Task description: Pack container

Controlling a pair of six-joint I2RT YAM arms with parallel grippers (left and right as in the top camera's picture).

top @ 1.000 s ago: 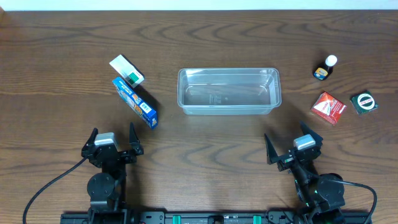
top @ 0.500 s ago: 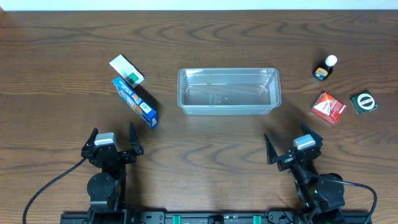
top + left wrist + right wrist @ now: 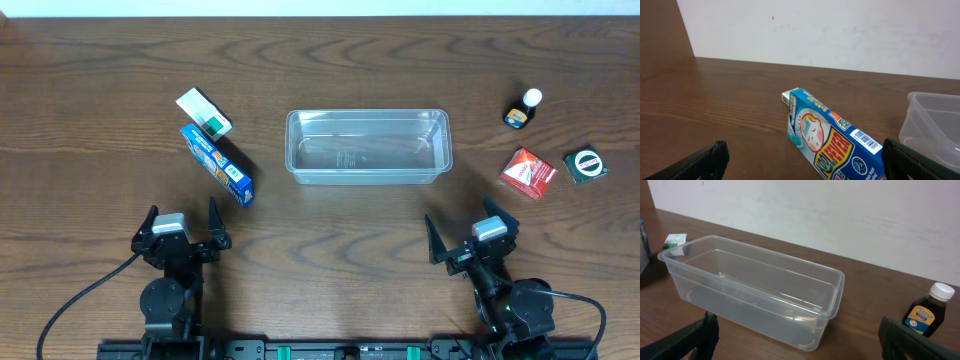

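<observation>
The blue box is beside the container, and my left gripper will next go to the middle of the blue box (image 3: 218,166) (image 3: 837,126) and close there across its narrow width.
The container (image 3: 368,114), a clear empty plastic tub, lies mid-table; the right wrist view has its rim (image 3: 765,256) straight ahead. A blue box (image 3: 216,165) lies left of it, with a small white and green box (image 3: 204,113) just beyond. My left gripper (image 3: 182,210) stands open near the front edge, below the blue box (image 3: 830,142), which fills the gap ahead of its fingers (image 3: 710,157). My right gripper (image 3: 460,216) is open too, in front of the container's right end and holding nothing.
At the right stand a small brown bottle with a white cap (image 3: 522,110), a red box (image 3: 527,173) and a dark green round-faced item (image 3: 585,164). The bottle (image 3: 927,312) shows right of the container in the right wrist view. A white wall runs behind the table.
</observation>
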